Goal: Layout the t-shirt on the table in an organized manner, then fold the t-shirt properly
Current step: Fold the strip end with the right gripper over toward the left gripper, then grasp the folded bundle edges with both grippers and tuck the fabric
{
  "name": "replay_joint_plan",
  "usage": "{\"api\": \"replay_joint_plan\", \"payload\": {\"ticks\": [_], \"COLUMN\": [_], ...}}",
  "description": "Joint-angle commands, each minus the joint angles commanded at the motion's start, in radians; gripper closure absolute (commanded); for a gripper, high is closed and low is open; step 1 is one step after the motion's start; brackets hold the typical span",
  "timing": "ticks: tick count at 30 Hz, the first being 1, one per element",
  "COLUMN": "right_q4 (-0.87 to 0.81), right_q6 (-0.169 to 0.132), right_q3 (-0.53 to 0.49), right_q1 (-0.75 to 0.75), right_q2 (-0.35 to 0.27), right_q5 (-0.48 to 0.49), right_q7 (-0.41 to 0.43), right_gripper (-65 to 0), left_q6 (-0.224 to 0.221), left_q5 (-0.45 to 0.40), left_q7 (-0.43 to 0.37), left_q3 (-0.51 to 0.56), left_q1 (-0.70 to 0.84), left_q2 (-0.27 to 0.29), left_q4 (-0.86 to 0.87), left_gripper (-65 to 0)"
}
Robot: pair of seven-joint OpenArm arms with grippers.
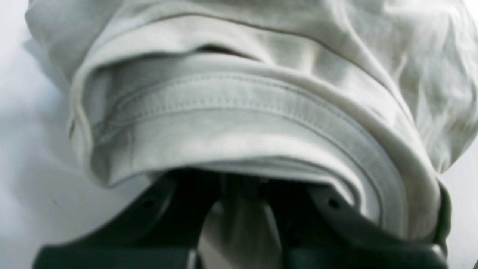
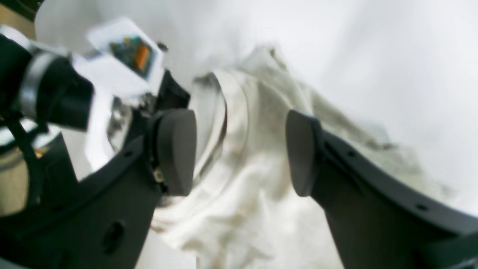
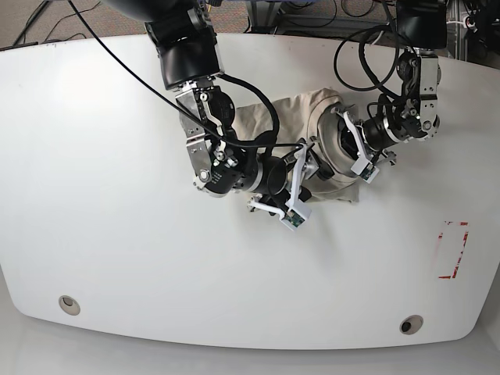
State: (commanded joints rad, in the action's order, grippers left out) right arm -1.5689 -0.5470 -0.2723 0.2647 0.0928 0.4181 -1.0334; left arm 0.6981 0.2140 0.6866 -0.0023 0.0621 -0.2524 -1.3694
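Observation:
My left gripper should back out and take the lower layer's edge (image 3: 357,193), because its fingers are pinching bunched cloth deep under the t-shirt's folded hem.
The beige t-shirt (image 3: 269,117) lies bunched in a heap at the back middle of the white table (image 3: 117,234). In the left wrist view its stitched hem (image 1: 231,108) folds over my left gripper (image 1: 242,179), whose dark fingers close in under the cloth with fabric between them. In the base view that left gripper (image 3: 334,148) is buried in the heap's right side. My right gripper (image 2: 241,149) stands open over the wrinkled t-shirt (image 2: 254,216), its pads wide apart and holding nothing. From above, the right gripper (image 3: 308,170) is at the heap's front edge.
A red tape rectangle (image 3: 453,250) marks the table's right side. Two round grommet holes (image 3: 69,303) (image 3: 411,323) sit near the front edge. Both arms crowd the heap, and the left arm's wrist and camera board (image 2: 127,56) loom close beside my right gripper. Cables hang behind.

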Motion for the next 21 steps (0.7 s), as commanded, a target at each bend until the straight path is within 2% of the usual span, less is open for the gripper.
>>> {"api": "replay_joint_plan", "payload": {"ticks": [3, 7, 14, 18, 21], "right_q4": [0.002, 0.005, 0.008, 0.008, 0.008], "right_q6": [-0.002, -0.002, -0.002, -0.002, -0.002], "right_q3": [0.0, 0.0, 0.0, 0.0, 0.0], "right_q1": [0.0, 0.003, 0.025, 0.028, 0.028], "right_q2": [-0.026, -0.052, -0.063, -0.06, -0.06], "right_q5": [-0.002, -0.002, -0.002, -0.002, -0.002], "right_q7": [0.002, 0.003, 0.005, 0.005, 0.005], "right_gripper": [-36.8, -36.8, -36.9, -36.9, -36.9], "left_q6": [0.0, 0.0, 0.0, 0.0, 0.0], "left_q5": [0.0, 0.0, 0.0, 0.002, 0.003], "left_q7": [0.021, 0.091, 0.107, 0.15, 0.155], "left_q3": [-0.034, -0.114, -0.13, -0.132, -0.132], "left_q1": [0.002, -0.005, -0.008, -0.021, -0.023], "left_q2": [-0.002, -0.002, -0.002, -0.002, -0.002], "left_q4": [-0.063, -0.124, -0.212, -0.255, -0.284], "left_gripper": [-4.2, -4.3, -5.6, -20.7, -29.6]}}
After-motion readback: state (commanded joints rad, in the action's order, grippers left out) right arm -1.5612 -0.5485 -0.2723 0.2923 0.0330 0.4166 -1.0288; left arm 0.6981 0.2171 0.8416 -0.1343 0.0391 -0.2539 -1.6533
